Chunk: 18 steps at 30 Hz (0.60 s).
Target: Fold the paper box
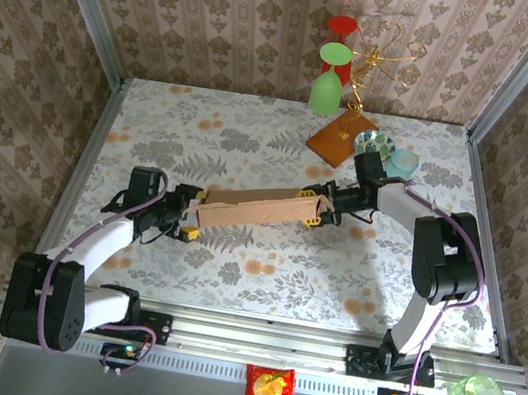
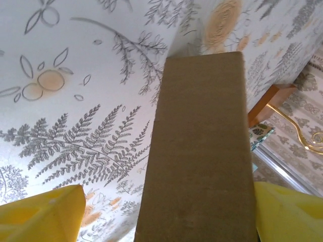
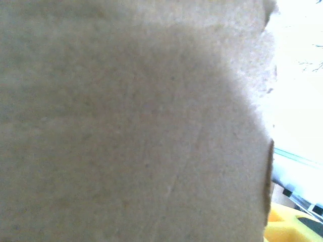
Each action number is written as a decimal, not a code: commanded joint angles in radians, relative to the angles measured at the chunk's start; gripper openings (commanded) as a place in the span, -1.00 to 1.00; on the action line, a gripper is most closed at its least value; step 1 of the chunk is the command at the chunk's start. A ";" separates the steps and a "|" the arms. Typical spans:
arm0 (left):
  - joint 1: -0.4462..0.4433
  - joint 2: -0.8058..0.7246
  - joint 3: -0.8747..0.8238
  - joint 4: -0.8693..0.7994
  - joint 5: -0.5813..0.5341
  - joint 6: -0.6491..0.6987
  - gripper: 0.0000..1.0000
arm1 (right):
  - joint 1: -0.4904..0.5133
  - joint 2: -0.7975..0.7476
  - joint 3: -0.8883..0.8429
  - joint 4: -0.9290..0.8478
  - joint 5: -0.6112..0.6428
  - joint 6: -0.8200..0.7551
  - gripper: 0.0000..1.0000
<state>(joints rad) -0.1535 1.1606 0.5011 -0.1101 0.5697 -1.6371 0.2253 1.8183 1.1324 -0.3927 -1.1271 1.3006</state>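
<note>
The robot's right gripper straddles the end of the paper box where a flap sticks out, so it should open, back off and pinch that flap (image 1: 327, 204) from above.
The paper box (image 1: 260, 208) is a long brown cardboard piece, folded narrow and stretched slantwise across the middle of the table between my two grippers. My left gripper (image 1: 187, 217) stands open around its left end. In the left wrist view the cardboard (image 2: 199, 151) runs up between the yellow fingers (image 2: 43, 217), with a clear gap on the left side. My right gripper (image 1: 319, 210) is shut on the box's right end. The box's cardboard (image 3: 131, 126) sits close and blurred in the right wrist view, with one yellow finger (image 3: 292, 228) at the bottom right corner.
An orange-brown wooden slab (image 1: 340, 136) with a gold wire stand (image 1: 378, 60) sits at the back right, with a green glass (image 1: 325, 91) and a red glass (image 1: 341, 26) hanging on the stand. A patterned bowl (image 1: 374, 143) and a pale blue cup (image 1: 403, 163) lie beside my right arm. Walls enclose the table.
</note>
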 commanded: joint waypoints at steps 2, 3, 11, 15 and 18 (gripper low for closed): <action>-0.031 0.024 -0.029 0.115 0.004 -0.204 0.62 | -0.003 -0.022 -0.018 0.003 -0.005 0.073 -0.09; -0.041 0.031 -0.041 0.151 0.002 -0.240 0.60 | -0.003 -0.022 -0.024 0.016 -0.004 0.088 -0.09; -0.089 0.063 -0.065 0.285 -0.055 -0.389 0.47 | -0.002 -0.014 -0.048 0.064 0.001 0.141 -0.10; -0.101 0.067 -0.052 0.280 -0.073 -0.428 0.28 | -0.004 -0.005 -0.049 0.078 0.009 0.161 -0.08; -0.110 0.054 -0.050 0.264 -0.077 -0.460 0.10 | -0.004 -0.002 -0.041 0.078 0.016 0.169 0.04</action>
<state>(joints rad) -0.2504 1.2182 0.4530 0.1749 0.5079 -2.0209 0.2234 1.8183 1.1019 -0.3099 -1.1343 1.4361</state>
